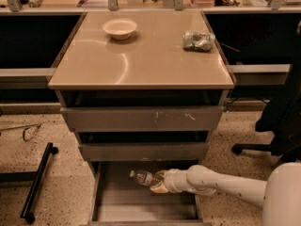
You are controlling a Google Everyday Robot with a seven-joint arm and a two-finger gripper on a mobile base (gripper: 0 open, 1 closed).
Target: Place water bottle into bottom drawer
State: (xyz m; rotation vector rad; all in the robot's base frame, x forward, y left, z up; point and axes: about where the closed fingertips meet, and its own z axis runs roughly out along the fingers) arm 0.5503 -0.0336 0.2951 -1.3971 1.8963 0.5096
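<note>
The robot's gripper needs to release the water bottle near the middle of the bottom drawer's grey bottom [144, 191]. The bottle is now still held well above it, so it should be lowered first.
The water bottle [143, 177] is a small clear bottle with a coloured label band, lying sideways with its cap pointing left. My gripper [158, 181] is shut on the bottle's base end and holds it well above the floor of the bottom drawer [117, 206]. That drawer is pulled out below the cabinet, a wide grey tray. My white arm [221, 187] reaches in from the lower right.
Two flat grey drawer fronts [141, 119] sit above the open drawer. On the tan cabinet top stand a pale bowl [120, 28] and a silvery-green foil bag [198, 40]. A black bar [37, 180] lies on the floor at left; a chair base [254, 149] is at right.
</note>
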